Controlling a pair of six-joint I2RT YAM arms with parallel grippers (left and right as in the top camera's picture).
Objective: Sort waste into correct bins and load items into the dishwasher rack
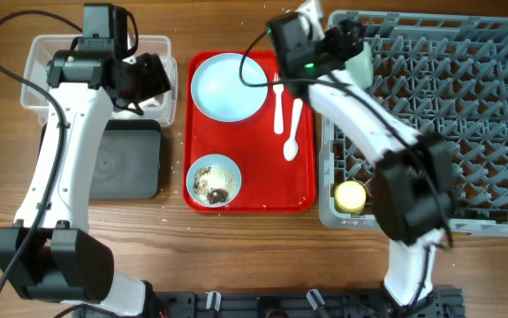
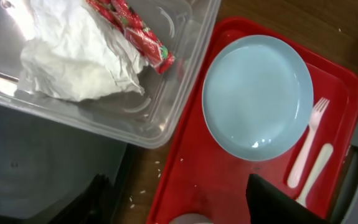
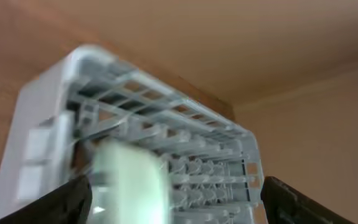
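Note:
Next, I close my left gripper on the blue food-scrap bowl's rim (image 1: 239,182) facing the grey rack.
My left gripper (image 1: 152,78) (image 2: 188,205) is open and empty, above the gap between the clear tub (image 1: 37,62) (image 2: 185,74) and the red tray. The tub holds the white napkin (image 2: 73,56) and the red wrapper (image 2: 138,31). The blue plate (image 1: 227,86) (image 2: 256,93), the fork (image 1: 278,102) (image 2: 309,143), the spoon (image 1: 291,132) (image 2: 312,174) and a blue bowl with food scraps (image 1: 213,179) lie on the tray. My right gripper (image 1: 346,40) (image 3: 179,208) is open over the grey rack's (image 1: 466,106) (image 3: 166,106) far left corner, beside a pale bowl (image 1: 360,62) (image 3: 129,180) standing there. A yellow cup (image 1: 351,196) sits in the rack.
The black tray (image 1: 125,159) (image 2: 35,162) lies in front of the tub. The red serving tray (image 1: 302,190) (image 2: 228,180) lies between the bins and the rack. Rice crumbs (image 2: 144,190) are scattered on the wood beside it.

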